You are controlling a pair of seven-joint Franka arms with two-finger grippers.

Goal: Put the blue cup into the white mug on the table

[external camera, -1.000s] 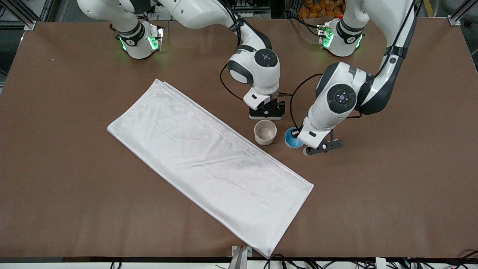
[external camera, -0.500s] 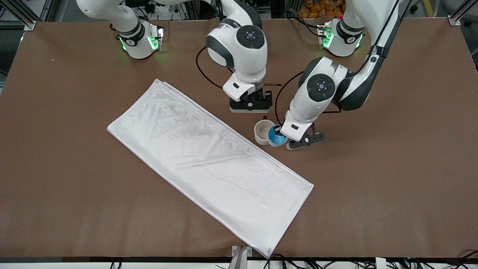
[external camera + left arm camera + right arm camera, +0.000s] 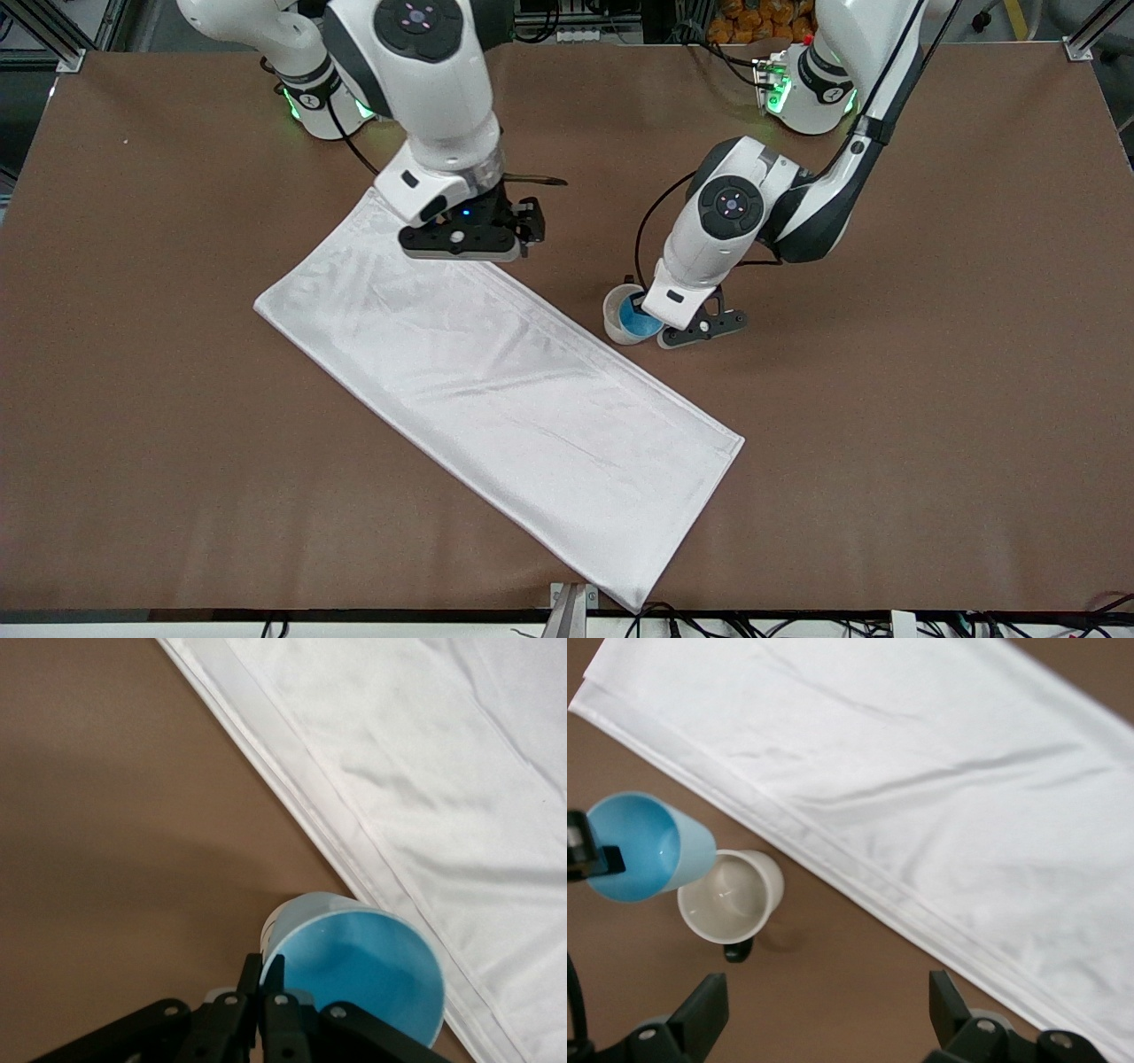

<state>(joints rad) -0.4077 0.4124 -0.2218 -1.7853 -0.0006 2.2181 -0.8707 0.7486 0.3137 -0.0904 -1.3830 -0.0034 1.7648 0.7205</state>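
The blue cup will go down from my left gripper inside the white mug (image 3: 638,310) (image 3: 341,963) next to the white cloth's long edge.
The blue cup (image 3: 634,315) hangs tilted over the white mug (image 3: 611,312), covering only the edge of its mouth. My left gripper (image 3: 649,312) is shut on the cup's rim. In the left wrist view its fingers (image 3: 254,977) pinch the cup's wall (image 3: 363,979). The right wrist view shows the cup (image 3: 636,846) leaning over the edge of the mug (image 3: 731,897), whose black handle (image 3: 738,950) points away from the cloth. My right gripper (image 3: 509,229) hovers open and empty over the cloth's corner near its base; it (image 3: 826,997) has only brown table (image 3: 886,399) between its fingers.
A long white folded cloth (image 3: 496,390) lies diagonally across the middle of the table, its long edge passing close beside the mug. Bare brown surface lies toward the left arm's end.
My left gripper carried the blue cup from beside the mug to over its edge. My right gripper opened fully and drew up and away from the mug toward the right arm's end.
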